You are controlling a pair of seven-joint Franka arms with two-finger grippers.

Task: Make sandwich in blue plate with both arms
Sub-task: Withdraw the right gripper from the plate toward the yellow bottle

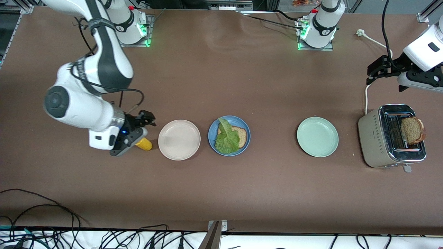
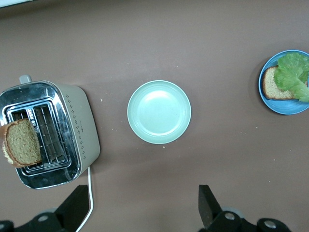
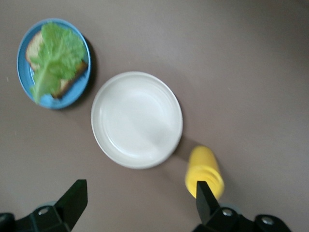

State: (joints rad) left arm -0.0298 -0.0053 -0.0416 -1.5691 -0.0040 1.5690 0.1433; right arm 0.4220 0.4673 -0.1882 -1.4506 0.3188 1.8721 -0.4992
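My right gripper grabs the lower body (image 1: 145,144) (image 3: 202,161) of the yellow bottle next to the beige-white plate next.
The blue plate (image 1: 211,138) (image 2: 280,107) (image 3: 48,102) lies mid-table. On it is one brown bread slice (image 1: 241,136) (image 2: 273,87) (image 3: 34,48) with a crinkly green lettuce leaf (image 1: 226,138) (image 2: 294,72) (image 3: 55,55) across it. A second bread slice (image 1: 412,130) (image 2: 21,142) stands up out of the toaster (image 1: 372,138) (image 2: 79,125) at the left arm's end. My left gripper (image 1: 375,72) (image 2: 142,193) hangs open and empty over bare table near the toaster. My right gripper (image 1: 147,119) (image 3: 140,186) is open and empty, well above the table and higher than a yellow bottle (image 1: 144,144) (image 3: 203,166).
A beige-white plate (image 1: 179,139) (image 3: 136,120) lies between the yellow bottle and the blue plate. A pale green plate (image 1: 317,136) (image 2: 159,112) lies between the blue plate and the toaster. The toaster's white cord (image 1: 366,97) runs toward the robot bases. Loose cables lie along the table's front edge.
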